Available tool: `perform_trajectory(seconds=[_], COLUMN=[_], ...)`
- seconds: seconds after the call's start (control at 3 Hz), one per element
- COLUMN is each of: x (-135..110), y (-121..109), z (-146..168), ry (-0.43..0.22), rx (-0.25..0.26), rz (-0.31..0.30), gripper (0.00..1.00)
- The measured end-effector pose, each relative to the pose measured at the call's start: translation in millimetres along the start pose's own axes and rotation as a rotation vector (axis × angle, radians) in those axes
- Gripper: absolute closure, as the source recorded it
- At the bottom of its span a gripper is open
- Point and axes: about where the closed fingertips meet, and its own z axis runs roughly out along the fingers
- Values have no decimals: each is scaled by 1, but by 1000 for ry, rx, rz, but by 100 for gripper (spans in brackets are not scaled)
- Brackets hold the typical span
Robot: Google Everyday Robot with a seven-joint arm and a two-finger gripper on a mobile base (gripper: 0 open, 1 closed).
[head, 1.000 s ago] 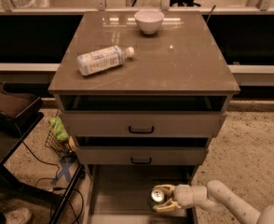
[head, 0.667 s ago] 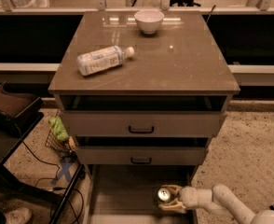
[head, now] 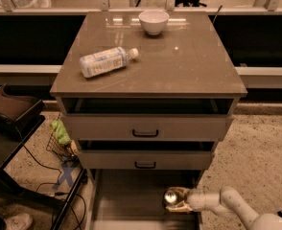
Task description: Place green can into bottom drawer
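Note:
The robot's gripper needs to release the green can on the bottom drawer's inside (head: 168, 206), toward the side nearest the robot's arm.
The green can (head: 171, 196) shows its silver top and stands upright in the open bottom drawer (head: 126, 202), near the drawer's right wall. My gripper (head: 178, 201) reaches in from the lower right on a white arm (head: 227, 206) and is shut on the can, low over the drawer floor. The can's dark body is mostly hidden by the fingers.
Two upper drawers (head: 146, 128) stand slightly pulled out above. On the cabinet top lie a clear plastic bottle (head: 106, 61) and a white bowl (head: 153, 21). A dark chair (head: 11, 114), cables and a green item (head: 60, 132) sit at the left.
The gripper has moved the can downward and slightly right, lower into the bottom drawer. Nothing else has moved.

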Motion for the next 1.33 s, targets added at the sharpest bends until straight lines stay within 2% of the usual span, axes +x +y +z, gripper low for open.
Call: perform_trajectory(seconds=[0.67, 1.0, 1.33], x=[21, 51, 70], y=[-6, 1, 6], z=[19, 19, 13], ry=[170, 205, 197], rx=[-49, -42, -17], rz=[15, 98, 156], gripper=[100, 100, 100])
